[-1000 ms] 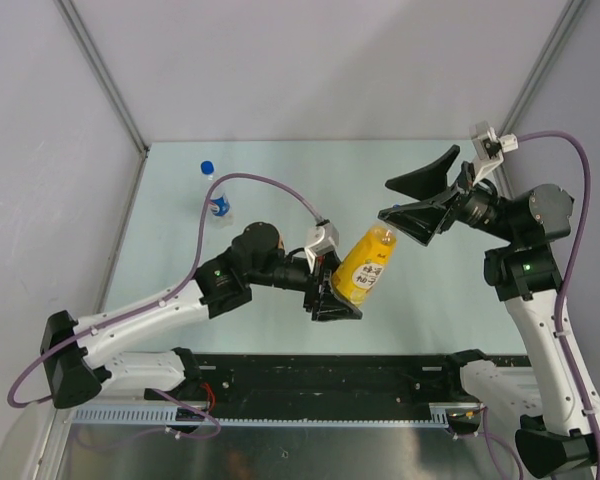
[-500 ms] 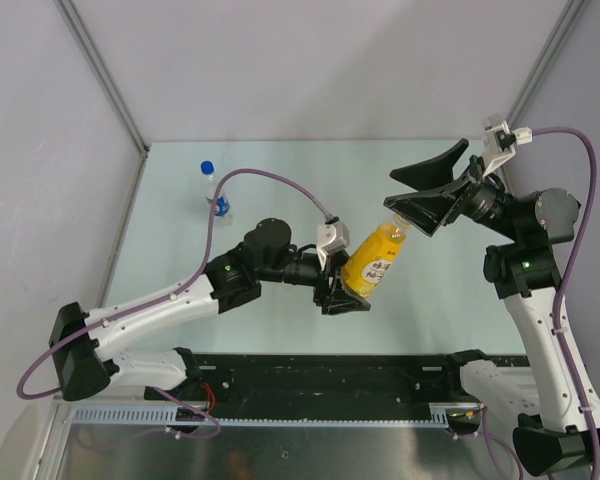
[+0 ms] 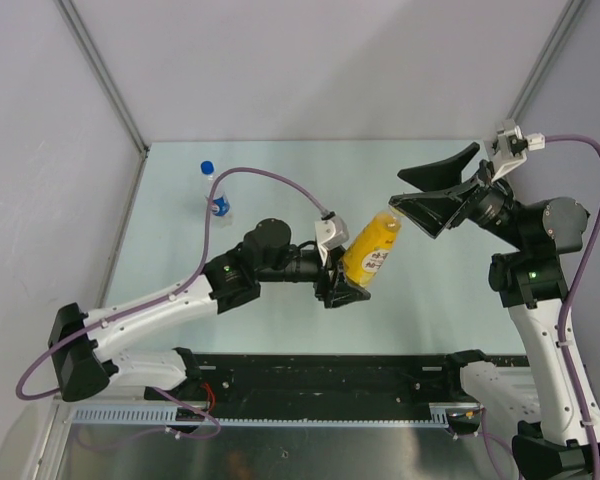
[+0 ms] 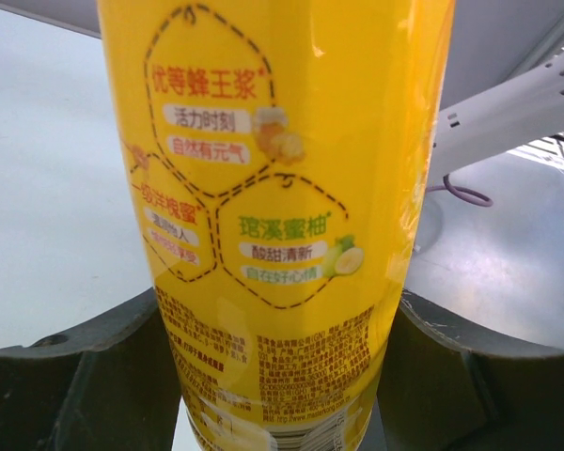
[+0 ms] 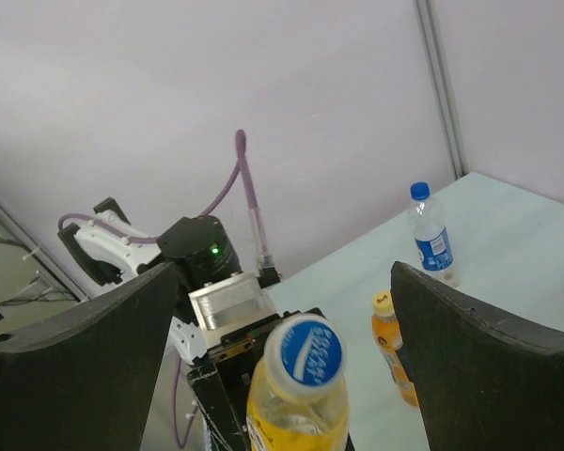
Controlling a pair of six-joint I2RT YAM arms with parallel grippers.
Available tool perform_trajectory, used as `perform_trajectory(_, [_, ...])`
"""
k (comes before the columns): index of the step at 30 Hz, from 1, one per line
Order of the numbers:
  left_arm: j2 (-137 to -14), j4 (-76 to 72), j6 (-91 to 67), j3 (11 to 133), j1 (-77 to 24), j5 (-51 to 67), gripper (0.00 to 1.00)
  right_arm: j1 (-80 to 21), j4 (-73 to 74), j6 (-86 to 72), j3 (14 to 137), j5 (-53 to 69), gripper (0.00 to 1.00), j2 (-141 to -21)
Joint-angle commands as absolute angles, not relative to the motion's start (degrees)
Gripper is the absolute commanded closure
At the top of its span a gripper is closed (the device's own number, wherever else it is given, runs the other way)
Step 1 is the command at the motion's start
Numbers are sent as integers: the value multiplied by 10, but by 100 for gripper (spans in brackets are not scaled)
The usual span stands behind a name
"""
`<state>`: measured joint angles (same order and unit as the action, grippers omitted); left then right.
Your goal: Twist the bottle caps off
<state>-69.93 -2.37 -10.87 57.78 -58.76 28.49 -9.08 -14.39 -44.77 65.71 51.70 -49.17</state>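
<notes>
The neck of the tall yellow juice bottle, once the loose white cap point(image 3: 391, 214) point(image 5: 306, 353) has dropped off, is the next place for my right gripper to close around, because my left gripper holds the lower body of the bottle.
My left gripper point(image 3: 342, 288) is shut on the lower body of the tall yellow juice bottle point(image 3: 370, 250) and holds it tilted above the table. In the left wrist view the bottle point(image 4: 282, 188) fills the space between both fingers point(image 4: 66, 376). Its white cap with a blue print point(image 5: 304, 352) points at my right gripper point(image 5: 284, 282), whose jaws stand wide on either side without touching it. From above, that open right gripper point(image 3: 396, 192) sits just past the cap point(image 3: 388, 216). A short orange bottle point(image 5: 395, 352) with a yellow cap point(image 5: 383, 302) and a clear water bottle point(image 3: 216, 200) with a blue cap point(image 3: 207, 168) stand on the table.
The pale green table point(image 3: 260, 165) is closed in by grey walls at the back and sides. A purple cable point(image 3: 270, 185) arcs over the left arm. A black rail point(image 3: 320, 375) runs along the near edge. From above, the left arm hides the short orange bottle.
The left arm has moved the yellow bottle slightly toward the back, keeping its cap near the right gripper. The right gripper has drawn back slightly to the right, jaws still wide.
</notes>
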Motion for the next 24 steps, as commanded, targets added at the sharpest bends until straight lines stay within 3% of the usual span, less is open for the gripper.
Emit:
perform_trajectory(1, [-661,-28,-87,578,-591,222,100,-82,-130,-453,661,482,1,-487])
perform_trajectory(16, [-627,72,-57,577,-592,-47,100,-81,-69,-495,674,422,1,-507])
perform_trajectory(24, [-635,96,-44,594,-622,-166,100,-141,31,-457,718,343,1,-550])
